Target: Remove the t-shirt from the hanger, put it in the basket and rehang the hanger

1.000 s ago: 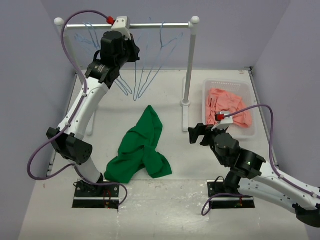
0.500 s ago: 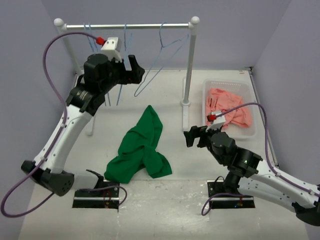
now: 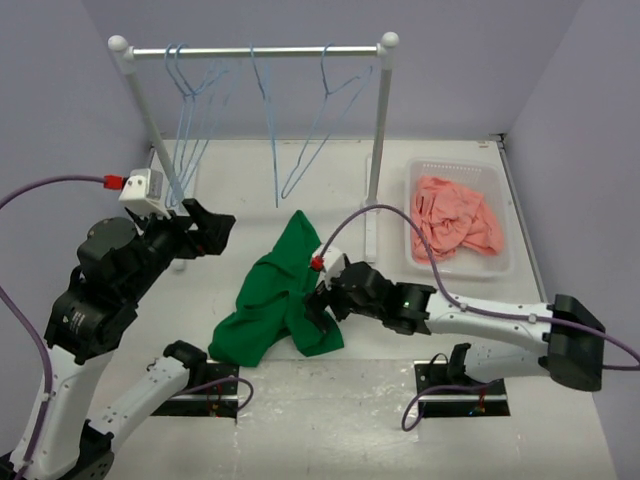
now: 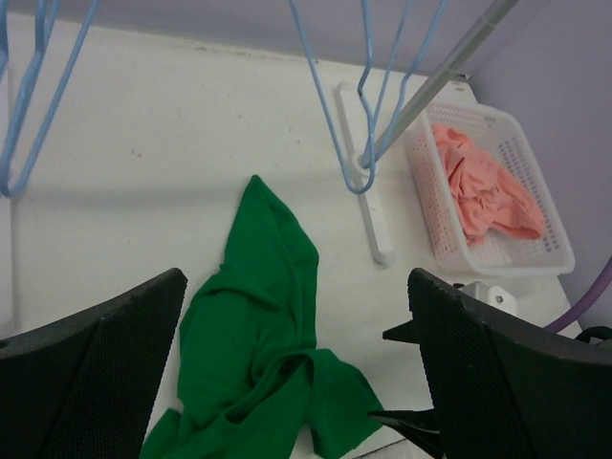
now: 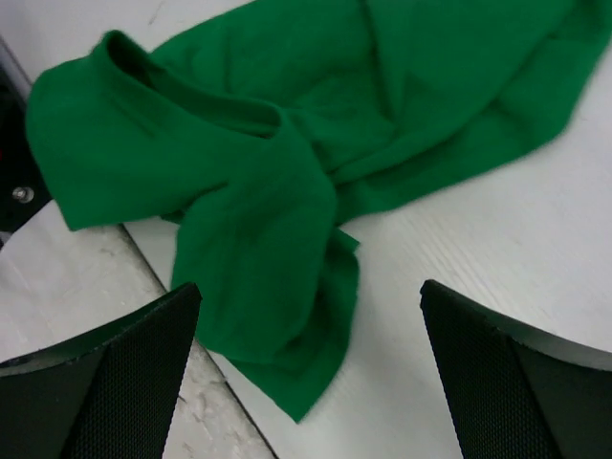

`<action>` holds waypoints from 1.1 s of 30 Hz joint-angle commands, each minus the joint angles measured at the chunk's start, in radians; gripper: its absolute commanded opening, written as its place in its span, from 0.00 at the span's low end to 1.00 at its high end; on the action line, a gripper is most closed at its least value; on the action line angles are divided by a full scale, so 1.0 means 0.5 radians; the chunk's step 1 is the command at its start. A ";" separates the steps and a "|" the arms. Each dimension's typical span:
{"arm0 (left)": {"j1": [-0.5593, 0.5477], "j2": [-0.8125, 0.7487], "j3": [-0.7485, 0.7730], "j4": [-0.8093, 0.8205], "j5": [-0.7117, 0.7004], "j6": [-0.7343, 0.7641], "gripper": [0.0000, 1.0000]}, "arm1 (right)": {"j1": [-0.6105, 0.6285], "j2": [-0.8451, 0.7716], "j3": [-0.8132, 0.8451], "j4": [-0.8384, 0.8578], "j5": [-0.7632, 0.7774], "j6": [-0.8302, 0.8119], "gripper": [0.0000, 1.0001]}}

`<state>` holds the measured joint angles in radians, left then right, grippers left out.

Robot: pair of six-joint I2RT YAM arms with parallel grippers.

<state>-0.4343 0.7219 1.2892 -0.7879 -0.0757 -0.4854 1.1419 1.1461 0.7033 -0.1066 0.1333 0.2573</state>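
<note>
The green t-shirt's collar (image 3: 262, 315) (image 5: 258, 158), bunched in the middle of the t-shirt's near half, is the next place my right gripper needs to go to and close on.
The green t-shirt (image 3: 280, 295) lies crumpled on the white table, off every hanger; it also shows in the left wrist view (image 4: 253, 325) and covers about half of the right wrist view (image 5: 287, 143). Several bare blue wire hangers (image 3: 300, 150) hang from the rail (image 3: 250, 50). My left gripper (image 3: 212, 232) is open and empty, raised left of the shirt and well below the rail; its jaws (image 4: 296, 287) frame the shirt from above. My right gripper (image 3: 322, 297) is open, low over the shirt's near right fold (image 5: 311, 287), holding nothing.
A white basket (image 3: 500, 262) with a salmon-pink garment (image 3: 455, 220) stands at the right. The rack's right post (image 3: 378, 130) rises between the shirt and the basket. Its foot (image 4: 375, 229) lies on the table. Purple walls enclose the table.
My left gripper opened, left the rail and moved to the front and to the left. My right arm swung left from near the basket to the shirt. The shirt has not moved.
</note>
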 commanded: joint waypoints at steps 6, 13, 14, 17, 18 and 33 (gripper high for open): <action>-0.006 -0.174 -0.204 -0.311 -0.131 -0.134 1.00 | 0.173 0.861 0.615 0.336 -0.211 -0.058 0.99; -0.006 -0.257 -0.182 -0.369 -0.177 -0.143 1.00 | 0.186 1.475 0.888 0.119 0.052 -0.067 0.99; -0.006 -0.257 -0.179 -0.375 -0.180 -0.143 1.00 | 0.183 1.560 0.940 0.079 0.110 -0.061 0.99; -0.006 -0.244 -0.167 -0.381 -0.186 -0.137 1.00 | 0.183 1.692 0.983 0.002 0.319 -0.051 0.99; -0.006 -0.238 -0.170 -0.378 -0.189 -0.140 1.00 | 0.183 1.729 0.999 -0.065 0.331 -0.054 0.99; -0.006 -0.201 -0.084 -0.311 -0.263 -0.072 1.00 | 0.183 1.019 0.585 -0.026 0.787 0.166 0.00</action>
<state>-0.4343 0.6216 1.2140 -0.9665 -0.1841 -0.5373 1.2415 1.8366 1.0687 -0.0631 0.3412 0.2729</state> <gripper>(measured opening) 0.997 0.091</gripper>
